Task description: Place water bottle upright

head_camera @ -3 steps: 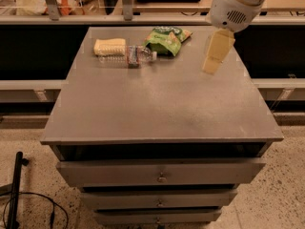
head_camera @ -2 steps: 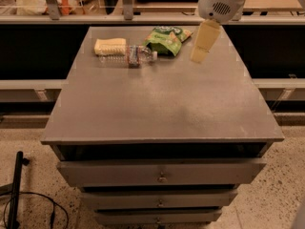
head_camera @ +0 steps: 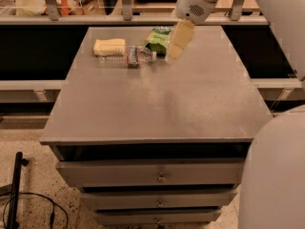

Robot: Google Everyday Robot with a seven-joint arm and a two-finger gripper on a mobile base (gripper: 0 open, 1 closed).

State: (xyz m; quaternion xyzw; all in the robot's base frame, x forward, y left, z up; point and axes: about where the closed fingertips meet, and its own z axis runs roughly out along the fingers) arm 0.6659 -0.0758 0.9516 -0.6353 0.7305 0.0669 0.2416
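The gripper will next close on the middle of the water bottle, beside the green snack bag.
The water bottle [head_camera: 127, 56] lies on its side near the far left of the grey cabinet top [head_camera: 157, 104], cap end to the right, label band around its middle. It lies just in front of the yellow sponge [head_camera: 109, 46]. My gripper [head_camera: 178, 41] hangs from the white arm at the top right, above the far middle of the top, to the right of the bottle's cap and apart from it. It partly covers the green snack bag [head_camera: 158, 36].
The cabinet has several drawers [head_camera: 157, 175] below its front edge. A shelf rail with metal posts [head_camera: 126, 4] runs behind it. A white robot body part [head_camera: 274, 175] fills the lower right corner. A black stand and cable [head_camera: 16, 190] sit on the floor at the left.
My gripper has moved left along the far side of the top, from the right part toward the snack bag and the bottle. The bottle, sponge and bag have not moved.
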